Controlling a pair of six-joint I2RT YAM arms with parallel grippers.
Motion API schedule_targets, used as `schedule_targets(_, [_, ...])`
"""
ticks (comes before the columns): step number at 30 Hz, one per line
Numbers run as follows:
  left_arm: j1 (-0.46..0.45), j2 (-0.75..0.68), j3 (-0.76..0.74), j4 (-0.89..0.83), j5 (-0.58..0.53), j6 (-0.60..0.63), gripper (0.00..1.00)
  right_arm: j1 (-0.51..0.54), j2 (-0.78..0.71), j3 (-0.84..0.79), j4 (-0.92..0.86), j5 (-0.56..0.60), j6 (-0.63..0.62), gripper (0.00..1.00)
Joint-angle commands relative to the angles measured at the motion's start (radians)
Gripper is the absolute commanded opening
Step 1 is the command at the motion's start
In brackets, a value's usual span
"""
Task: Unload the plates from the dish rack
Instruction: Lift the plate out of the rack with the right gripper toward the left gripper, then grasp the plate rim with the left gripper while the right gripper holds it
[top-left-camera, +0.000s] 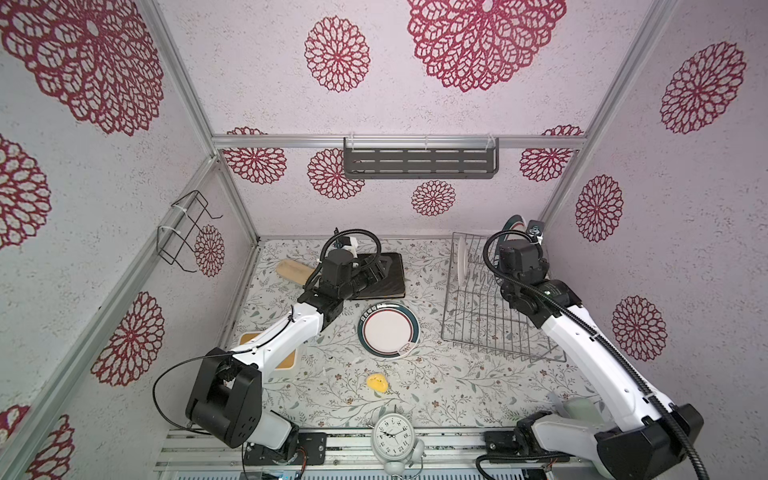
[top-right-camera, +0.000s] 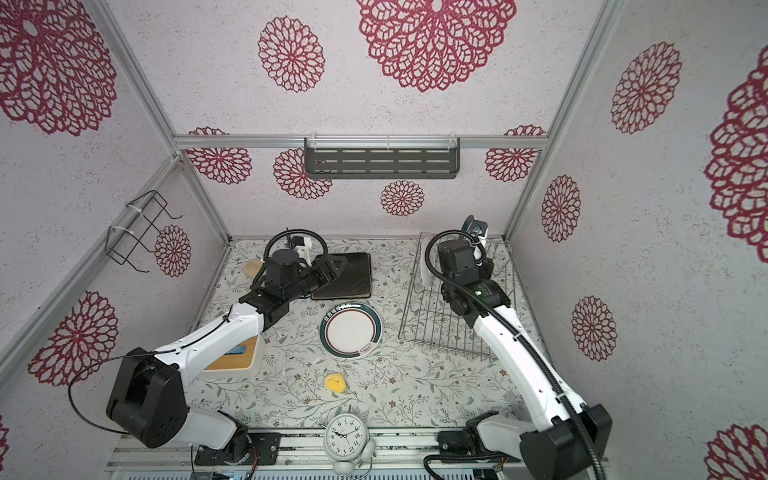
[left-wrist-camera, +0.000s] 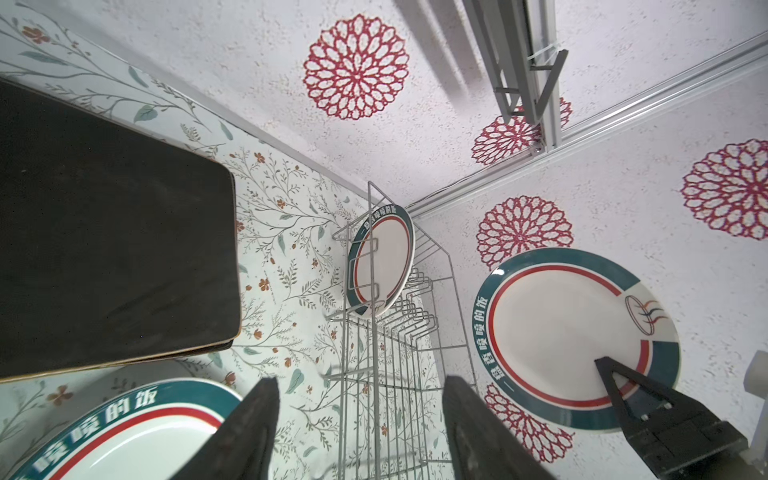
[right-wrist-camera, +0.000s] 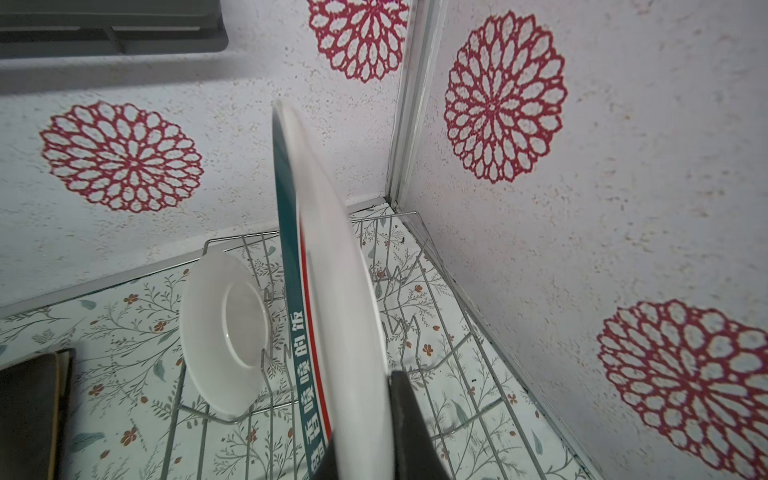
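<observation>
Next, I close my left gripper on the plate's lettered rim (left-wrist-camera: 491, 369), on the white plate that my right gripper holds, so that the plate can pass from one hand to the other.
The silver wire dish rack (top-left-camera: 478, 324) sits at the right by the wall. My right gripper (right-wrist-camera: 365, 424) is shut on the rim of a round white plate with a teal band (right-wrist-camera: 332, 291), held upright above the rack's far end (left-wrist-camera: 573, 336). Another round plate (right-wrist-camera: 224, 328) stands between the tines at the rack's far left corner (top-left-camera: 461, 264). A third round plate (top-left-camera: 388, 330) lies flat on the table beside the rack. My left gripper (left-wrist-camera: 359, 415) is open and empty over the near edge of the dark square plates (top-left-camera: 395, 282), stacked at the back middle.
A white alarm clock (top-left-camera: 392, 436) stands at the front edge and a small yellow object (top-left-camera: 377, 383) lies behind it. A wooden-topped tray (top-left-camera: 249, 338) lies under the left arm. A grey slotted shelf (top-left-camera: 419, 160) hangs on the back wall, a black wire holder (top-left-camera: 183, 232) on the left wall.
</observation>
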Motion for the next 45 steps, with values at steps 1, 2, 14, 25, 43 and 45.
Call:
schedule_targets(1, [-0.019,0.018,0.017,0.014,0.003,0.017,0.67,0.007,-0.085,0.012,0.020,-0.040,0.066,0.00])
schedule_targets(2, [-0.025,0.022,0.017,0.019,0.005,0.014,0.67,0.007,-0.101,0.009,0.018,-0.055,0.079,0.00])
schedule_targets(14, [-0.048,0.062,0.064,0.090,0.044,-0.029,0.67,0.007,-0.298,-0.113,0.134,-0.302,0.202,0.00])
schedule_targets(25, [-0.075,0.100,0.122,0.141,0.119,-0.077,0.67,0.008,-0.374,-0.280,0.333,-0.472,0.369,0.00])
schedule_targets(43, [-0.157,0.177,0.142,0.289,0.148,-0.198,0.68,0.008,-0.402,-0.558,0.827,-0.499,0.612,0.00])
schedule_targets(45, [-0.167,0.190,0.151,0.308,0.153,-0.213,0.68,0.008,-0.396,-0.560,0.840,-0.504,0.626,0.00])
